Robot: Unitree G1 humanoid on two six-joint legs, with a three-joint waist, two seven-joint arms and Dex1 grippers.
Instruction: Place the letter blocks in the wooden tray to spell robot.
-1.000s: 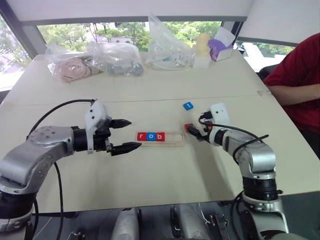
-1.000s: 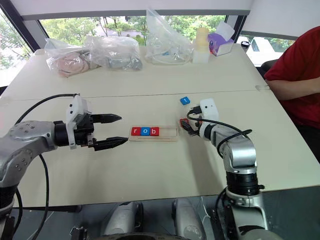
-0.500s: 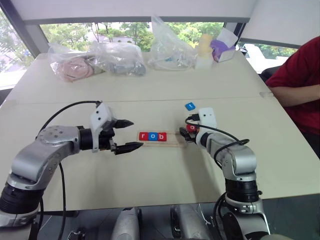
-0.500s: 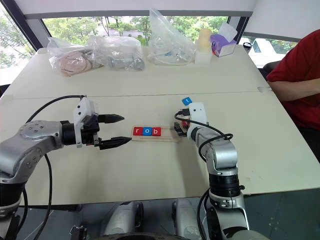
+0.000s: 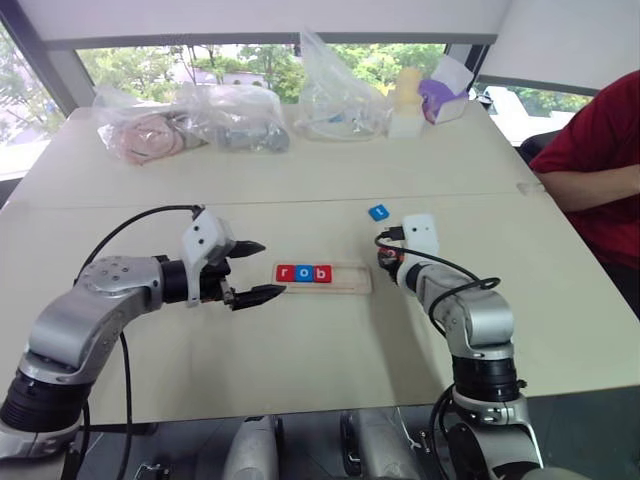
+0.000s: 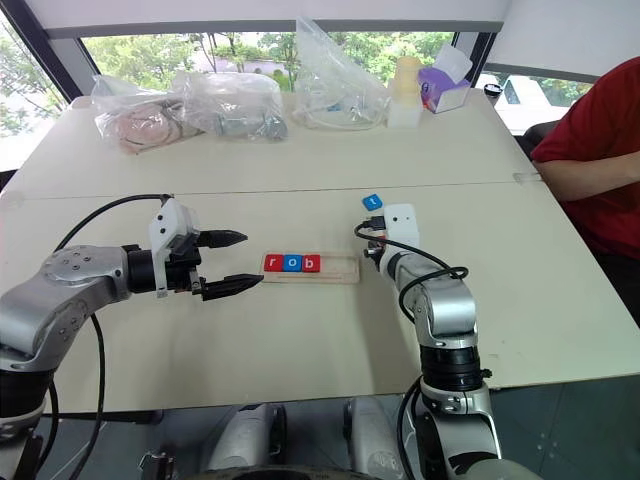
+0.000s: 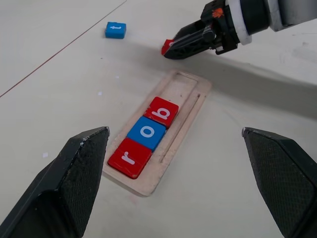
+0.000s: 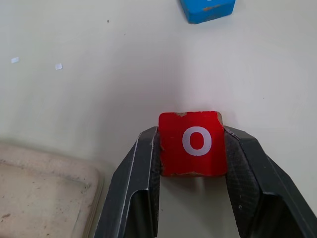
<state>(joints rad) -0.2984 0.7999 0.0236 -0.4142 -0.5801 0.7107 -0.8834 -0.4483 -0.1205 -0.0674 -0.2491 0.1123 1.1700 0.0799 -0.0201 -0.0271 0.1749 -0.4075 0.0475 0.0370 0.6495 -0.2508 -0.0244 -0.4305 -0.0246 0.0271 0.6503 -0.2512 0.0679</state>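
Observation:
Next, my right gripper sets the red o block down and grips its near and far sides (image 8: 192, 173), because it now pinches the block on its side toward red b.
The wooden tray (image 5: 352, 279) lies mid-table with three letter blocks in its left part: red r (image 5: 286, 272), blue o (image 5: 303, 272) and red b (image 5: 320, 272). Its right part is bare. Just off the tray's right end, my right gripper (image 5: 385, 263) is shut on a red o block (image 8: 192, 144) that sits low on the table between both fingers (image 8: 143, 163). A blue t block (image 5: 377, 212) lies on the table beyond it. My left gripper (image 5: 262, 269) hovers left of the tray, open, nothing between its fingers.
Clear plastic bags (image 5: 190, 122) with items, a yellow-white bottle (image 5: 404, 100) and a purple box (image 5: 444, 92) line the table's far edge. A person in a red sleeve (image 5: 600, 160) sits at the right side. A seam crosses the table behind the tray.
My right gripper's fingers have closed onto the red o block, which they stood open around before. The left arm has moved down a little.

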